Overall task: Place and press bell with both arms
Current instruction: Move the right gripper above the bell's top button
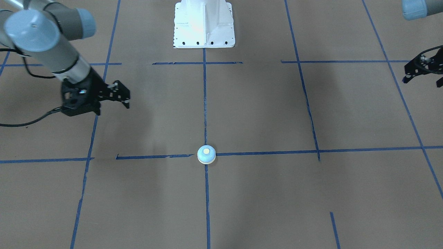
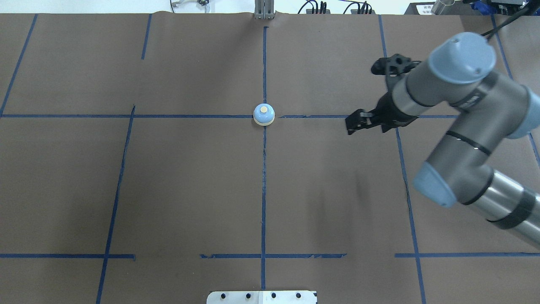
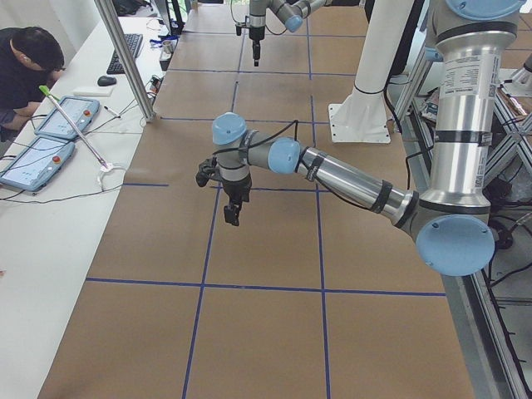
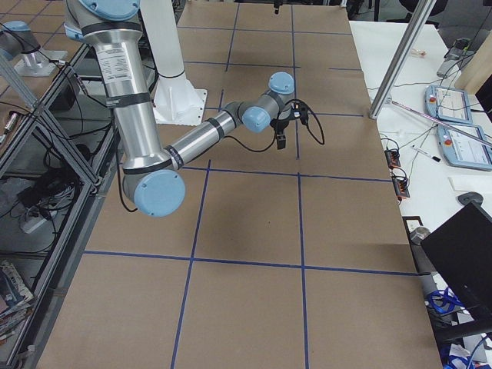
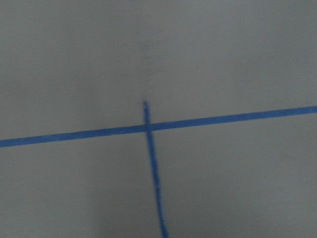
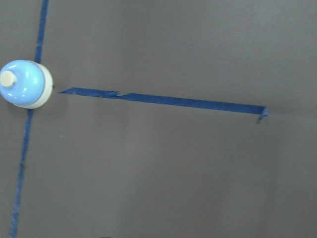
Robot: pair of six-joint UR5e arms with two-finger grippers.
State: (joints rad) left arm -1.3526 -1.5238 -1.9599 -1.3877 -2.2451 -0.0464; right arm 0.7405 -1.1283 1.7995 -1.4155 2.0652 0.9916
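The robot's right gripper will go to the bell next and close its fingers just above the bell's button (image 1: 206, 150) (image 6: 7, 79), ready to press it.
The bell (image 1: 206, 154), a small light-blue dome with a cream base and button, stands upright on the crossing of blue tape lines at the table's middle. It also shows in the overhead view (image 2: 264, 114) and at the left edge of the right wrist view (image 6: 24, 84). My right gripper (image 2: 351, 125) hangs above the table well to the bell's right, apart from it, fingers spread and empty; it also shows in the front-facing view (image 1: 124, 98). My left gripper (image 1: 422, 81) is far off at the table's left end, fingers spread and empty.
The white bolted pedestal (image 1: 204, 26) stands at the robot's side of the table. Blue tape lines (image 2: 263, 190) grid the brown table cover. A person (image 3: 25, 71) sits at a side desk with tablets (image 3: 46, 137). A metal post (image 3: 125, 58) rises at the table's edge.
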